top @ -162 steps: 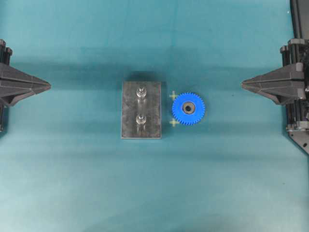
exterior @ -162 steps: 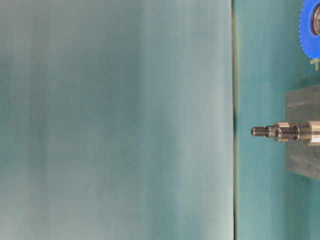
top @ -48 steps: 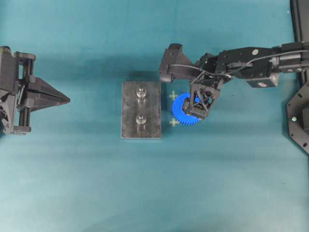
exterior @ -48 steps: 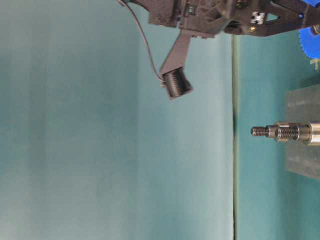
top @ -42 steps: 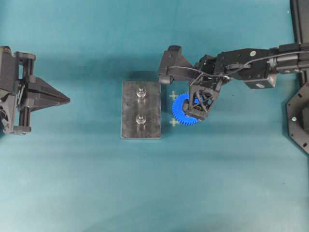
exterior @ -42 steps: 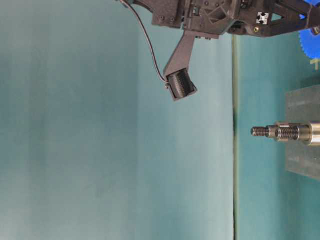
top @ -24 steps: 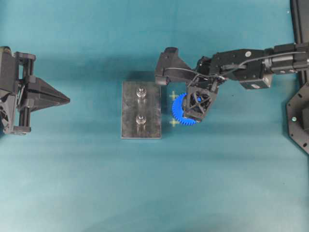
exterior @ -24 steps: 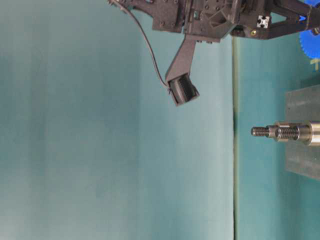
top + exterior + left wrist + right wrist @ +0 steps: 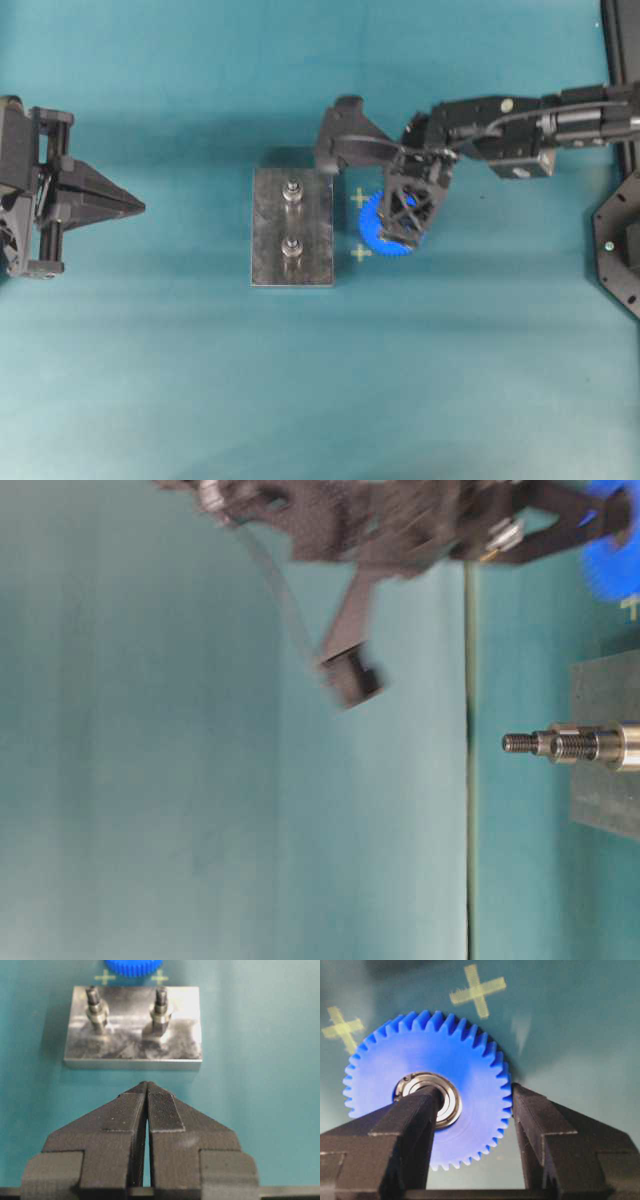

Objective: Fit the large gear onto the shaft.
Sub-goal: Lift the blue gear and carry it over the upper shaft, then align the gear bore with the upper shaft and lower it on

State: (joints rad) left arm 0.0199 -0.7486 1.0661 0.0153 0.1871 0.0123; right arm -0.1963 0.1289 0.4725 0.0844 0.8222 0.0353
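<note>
My right gripper will put the large gear down on the farther silver peg of the dark grey plate [image 9: 292,191].
The large gear [image 9: 470,1060], bright blue with a silver bearing hub, is held by my right gripper [image 9: 477,1092]: one finger sits in the hub bore and the other presses the outer teeth. In the overhead view the right gripper [image 9: 400,225] covers most of the large gear [image 9: 368,224], just right of the dark grey plate [image 9: 268,230]. Two look-alike silver pegs stand on the plate, the shaft [image 9: 292,190] among them, the other peg [image 9: 292,247] nearer. My left gripper [image 9: 140,207] is shut and empty, far left of the plate; its tips [image 9: 147,1084] face the plate [image 9: 130,1047].
Two yellow cross marks [image 9: 359,198] [image 9: 360,254] lie on the teal mat between plate and gear. The right arm [image 9: 500,135] reaches in from the right. In the table-level view the arm [image 9: 400,525] is motion-blurred above the pegs [image 9: 560,744].
My right gripper has opened from nearly shut and come down onto the gear. The gear now appears to be rising off the mat. The left arm has not moved.
</note>
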